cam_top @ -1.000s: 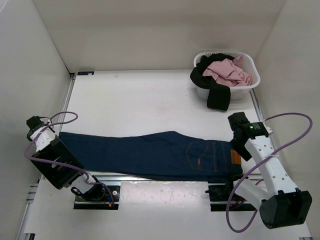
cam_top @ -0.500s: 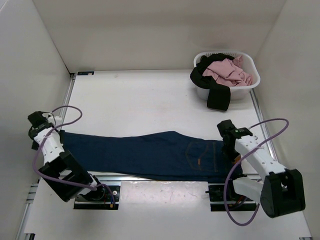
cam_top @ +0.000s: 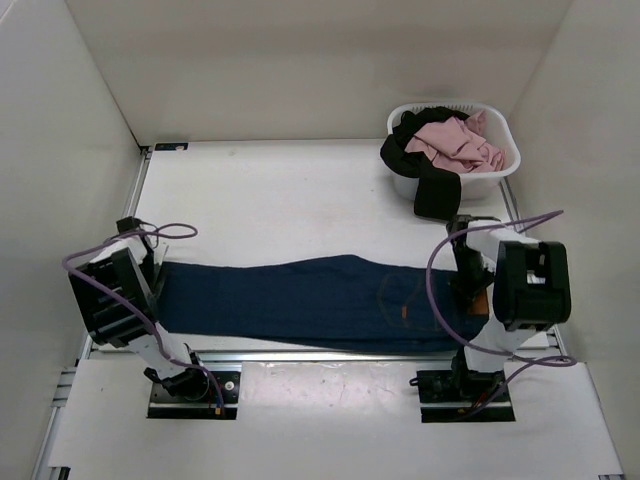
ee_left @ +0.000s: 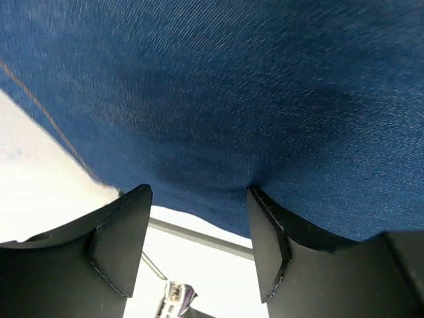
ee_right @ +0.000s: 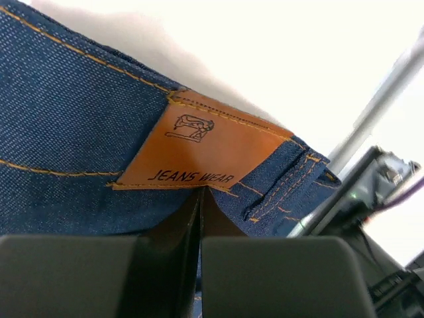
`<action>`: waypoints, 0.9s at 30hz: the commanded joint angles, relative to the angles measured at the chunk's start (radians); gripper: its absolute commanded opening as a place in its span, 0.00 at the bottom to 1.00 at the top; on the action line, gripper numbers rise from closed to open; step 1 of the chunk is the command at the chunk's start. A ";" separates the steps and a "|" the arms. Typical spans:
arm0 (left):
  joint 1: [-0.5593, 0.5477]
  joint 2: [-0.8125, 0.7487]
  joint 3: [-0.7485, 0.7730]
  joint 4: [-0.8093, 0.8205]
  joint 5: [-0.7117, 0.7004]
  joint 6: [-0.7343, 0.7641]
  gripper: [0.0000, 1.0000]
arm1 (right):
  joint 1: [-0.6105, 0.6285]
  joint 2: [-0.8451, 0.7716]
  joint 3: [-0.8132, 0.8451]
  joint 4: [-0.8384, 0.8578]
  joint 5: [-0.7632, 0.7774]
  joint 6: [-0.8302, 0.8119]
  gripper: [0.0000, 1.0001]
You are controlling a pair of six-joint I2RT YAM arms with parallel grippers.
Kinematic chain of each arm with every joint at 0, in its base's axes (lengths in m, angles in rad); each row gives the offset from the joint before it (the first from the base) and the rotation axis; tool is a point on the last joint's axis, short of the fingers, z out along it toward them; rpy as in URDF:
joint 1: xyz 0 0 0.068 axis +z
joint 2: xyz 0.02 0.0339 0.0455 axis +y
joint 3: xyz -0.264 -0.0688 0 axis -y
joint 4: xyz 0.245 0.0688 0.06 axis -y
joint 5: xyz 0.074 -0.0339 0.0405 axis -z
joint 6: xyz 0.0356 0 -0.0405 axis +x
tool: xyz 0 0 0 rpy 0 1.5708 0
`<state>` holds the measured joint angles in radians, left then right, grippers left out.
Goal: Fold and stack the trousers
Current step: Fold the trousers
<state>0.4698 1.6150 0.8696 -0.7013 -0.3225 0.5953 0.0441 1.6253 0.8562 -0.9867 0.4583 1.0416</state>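
Observation:
My right gripper is pinching denim under the tan patch, inside the waistband's edge. It should open and take the waistband's near corner [ee_right: 313, 163] before folding it over the legs.
The trousers [cam_top: 300, 300] lie flat across the near half of the table, legs to the left and waistband to the right. My left gripper [cam_top: 153, 268] is at the leg end. In the left wrist view it [ee_left: 197, 199] stands open, the denim [ee_left: 232, 99] just beyond its tips and its right finger [ee_left: 265, 232] touching the cloth edge. My right gripper [cam_top: 472, 290] is at the waistband. The right wrist view shows it [ee_right: 201, 193] shut, its tips pinching the denim [ee_right: 66, 132] right under the tan patch [ee_right: 199, 149].
A white basket [cam_top: 505, 165] at the back right holds a pink garment [cam_top: 455, 140] and a black garment [cam_top: 435, 190] that hangs over its front. A metal rail [cam_top: 320, 352] runs along the near edge. White walls enclose the table.
Both arms swung in over the trouser ends. The right gripper went from open to shut at the waistband patch. The trousers shifted slightly away from the near rail.

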 commanded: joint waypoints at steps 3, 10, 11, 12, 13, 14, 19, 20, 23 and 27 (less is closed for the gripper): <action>-0.117 0.062 0.064 0.091 0.040 -0.113 0.72 | -0.049 0.116 0.219 0.272 0.135 -0.110 0.00; -0.174 0.083 0.111 0.036 0.040 -0.160 0.76 | -0.070 0.116 0.294 0.315 0.086 -0.202 0.00; -0.174 0.083 0.111 0.036 0.040 -0.160 0.76 | -0.070 0.095 0.294 0.303 0.071 -0.230 0.00; -0.174 0.083 0.111 0.036 0.040 -0.160 0.77 | -0.070 0.073 0.294 0.303 0.053 -0.239 0.04; -0.174 0.074 0.102 0.036 0.040 -0.160 0.77 | -0.070 0.011 0.252 0.293 0.018 -0.239 0.12; -0.174 0.074 0.092 0.036 0.040 -0.160 0.77 | -0.070 -0.033 0.225 0.293 -0.003 -0.239 0.43; -0.174 0.033 0.083 0.026 0.040 -0.160 0.78 | -0.110 -0.393 0.013 0.274 -0.073 -0.183 0.97; -0.174 0.033 0.074 0.026 0.049 -0.160 0.78 | -0.124 -0.430 -0.017 0.261 -0.073 -0.166 0.99; -0.174 0.023 0.065 0.026 0.049 -0.160 0.78 | -0.219 -0.513 -0.123 0.278 -0.151 -0.143 0.99; -0.174 0.023 0.055 0.026 0.049 -0.160 0.78 | -0.291 -0.464 -0.244 0.482 -0.315 -0.132 0.99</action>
<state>0.3004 1.6691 0.9501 -0.6872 -0.3294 0.4618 -0.2073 1.1007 0.6846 -0.6342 0.3099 0.8829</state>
